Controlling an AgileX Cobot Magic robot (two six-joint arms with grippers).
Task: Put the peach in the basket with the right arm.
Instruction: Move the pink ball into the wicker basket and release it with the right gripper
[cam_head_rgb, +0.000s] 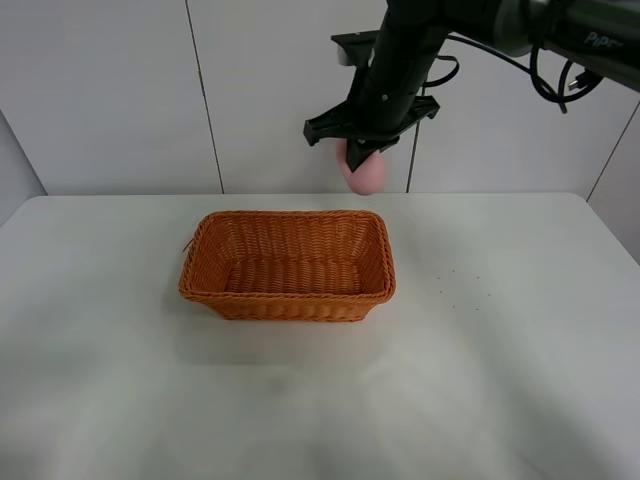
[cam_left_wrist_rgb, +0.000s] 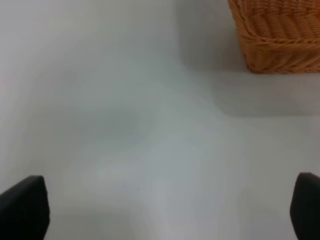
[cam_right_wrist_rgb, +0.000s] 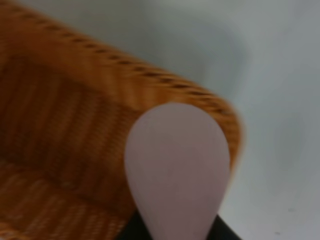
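Next, the right gripper releases the pink peach on the middle of the orange wicker basket's bottom (cam_head_rgb: 287, 275). The peach now hangs above the basket's far corner.
The pink object (cam_head_rgb: 364, 172) hangs in the air above the far right corner of the orange wicker basket (cam_head_rgb: 288, 266), held by my right gripper (cam_head_rgb: 360, 152), which is shut on it. In the right wrist view the object (cam_right_wrist_rgb: 176, 165) fills the middle, its rounded end over the basket's braided rim (cam_right_wrist_rgb: 165, 86). The black right arm (cam_head_rgb: 405, 60) comes down from the upper right. My left gripper (cam_left_wrist_rgb: 165, 210) stands open over the bare table, only its two dark fingertips (cam_left_wrist_rgb: 22, 207) showing, with a corner of the basket (cam_left_wrist_rgb: 275, 35) ahead of it.
The basket holds nothing and sits on a white table (cam_head_rgb: 500, 380). White wall panels (cam_head_rgb: 110, 90) rise behind the table's far edge. Loose black cables (cam_head_rgb: 550, 70) hang off the right arm.
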